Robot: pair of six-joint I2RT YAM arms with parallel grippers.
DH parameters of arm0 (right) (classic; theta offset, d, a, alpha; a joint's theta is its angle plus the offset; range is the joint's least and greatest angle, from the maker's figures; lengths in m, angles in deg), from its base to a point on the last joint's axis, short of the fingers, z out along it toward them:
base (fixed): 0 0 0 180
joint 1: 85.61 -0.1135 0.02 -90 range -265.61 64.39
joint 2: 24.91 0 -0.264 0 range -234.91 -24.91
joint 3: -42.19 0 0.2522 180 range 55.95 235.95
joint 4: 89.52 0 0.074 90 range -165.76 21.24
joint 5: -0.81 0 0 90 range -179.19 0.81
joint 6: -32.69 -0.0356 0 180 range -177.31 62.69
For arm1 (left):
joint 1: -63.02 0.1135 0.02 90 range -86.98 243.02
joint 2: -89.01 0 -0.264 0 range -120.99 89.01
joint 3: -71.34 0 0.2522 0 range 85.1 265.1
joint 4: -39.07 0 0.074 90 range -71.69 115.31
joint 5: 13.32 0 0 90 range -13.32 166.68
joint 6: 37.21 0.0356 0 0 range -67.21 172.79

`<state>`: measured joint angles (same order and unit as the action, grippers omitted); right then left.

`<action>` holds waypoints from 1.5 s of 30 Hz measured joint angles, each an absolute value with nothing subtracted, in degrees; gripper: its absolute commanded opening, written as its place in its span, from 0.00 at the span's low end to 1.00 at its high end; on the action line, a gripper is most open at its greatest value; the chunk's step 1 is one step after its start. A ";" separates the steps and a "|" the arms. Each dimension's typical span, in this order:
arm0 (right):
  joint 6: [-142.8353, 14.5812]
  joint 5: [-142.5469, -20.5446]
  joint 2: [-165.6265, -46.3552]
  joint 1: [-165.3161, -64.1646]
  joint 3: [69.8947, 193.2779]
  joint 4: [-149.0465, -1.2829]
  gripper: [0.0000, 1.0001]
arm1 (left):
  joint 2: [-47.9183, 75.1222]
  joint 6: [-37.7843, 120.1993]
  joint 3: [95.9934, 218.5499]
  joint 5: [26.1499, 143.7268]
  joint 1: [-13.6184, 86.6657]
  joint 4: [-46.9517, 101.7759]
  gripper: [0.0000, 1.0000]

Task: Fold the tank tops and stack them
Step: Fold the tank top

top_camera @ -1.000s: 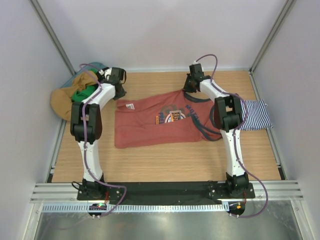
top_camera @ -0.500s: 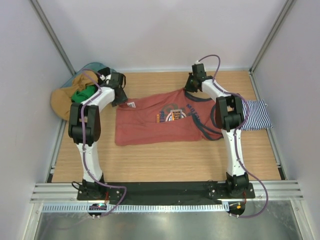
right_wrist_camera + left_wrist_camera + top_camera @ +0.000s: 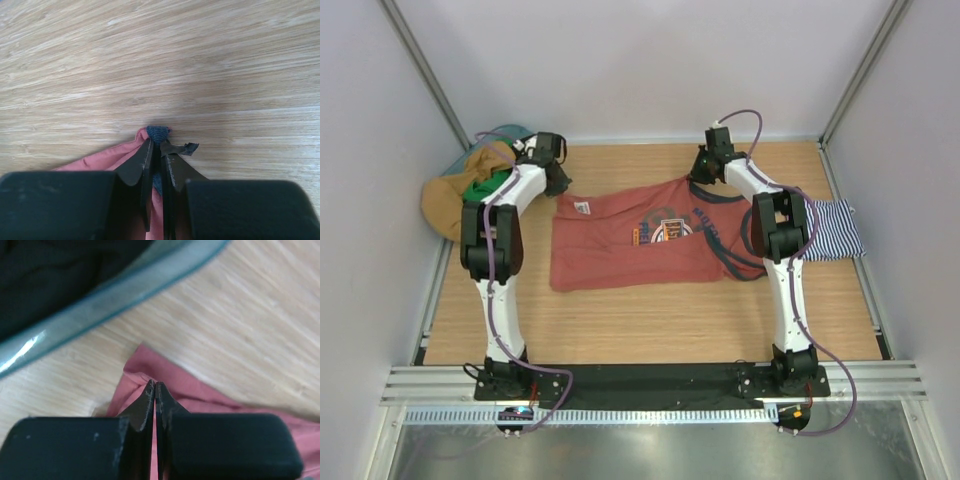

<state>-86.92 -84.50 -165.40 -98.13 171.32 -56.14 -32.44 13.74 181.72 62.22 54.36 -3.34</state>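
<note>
I see the rust-red tank top's under layer poking out beyond the pinched fold, so next I open my left gripper and grab both layers at the tank top's corner [image 3: 138,371].
The rust-red tank top [image 3: 620,250] lies spread flat mid-table, with navy trim and a round chest graphic. My left gripper [image 3: 557,181] is at its far left corner. In the left wrist view the gripper [image 3: 155,384] is shut, its tips pinching a puckered fold of red cloth [image 3: 200,395]. At the far underarm, my right gripper [image 3: 700,176] is shut on the lower end of the navy-trimmed armhole [image 3: 159,133], with red cloth [image 3: 100,160] trailing left. The navy-and-white striped tank top [image 3: 832,231] lies folded at the right, partly behind the right arm.
A heap of tan and green clothes [image 3: 455,195] sits in a teal-rimmed container [image 3: 100,310] at the far left, close to the left gripper. White walls enclose the wooden table [image 3: 650,320] on three sides. A scrap of black tape [image 3: 182,148] hangs from a right fingertip.
The left gripper shut at the red top's far left corner, shifting slightly toward the back. The right gripper kept its hold on the underarm corner.
</note>
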 measured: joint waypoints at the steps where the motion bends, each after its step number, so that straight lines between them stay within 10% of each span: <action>1: -87.07 -84.48 -165.40 -98.08 171.26 -56.30 0.14 | -32.99 12.93 182.51 62.85 54.88 -3.29 0.00; 16: -91.86 -81.00 -165.40 -95.15 168.37 -62.59 0.13 | -41.97 4.14 191.64 73.56 61.02 -1.87 0.01; 21: -93.58 -79.62 -165.40 -94.32 168.22 -64.62 0.14 | -44.26 3.55 197.22 77.78 61.22 -0.97 0.49; 26: -94.17 -78.95 -165.40 -94.00 168.18 -65.48 0.15 | -44.33 4.06 197.52 80.23 60.83 0.12 0.56; 40: -94.63 -78.42 -165.40 -93.84 168.11 -65.89 0.15 | -43.30 10.70 195.18 72.25 55.76 -3.53 0.35; 45: -94.74 -78.20 -165.40 -93.78 168.11 -65.91 0.15 | -46.91 11.58 201.81 70.24 55.67 -5.28 0.08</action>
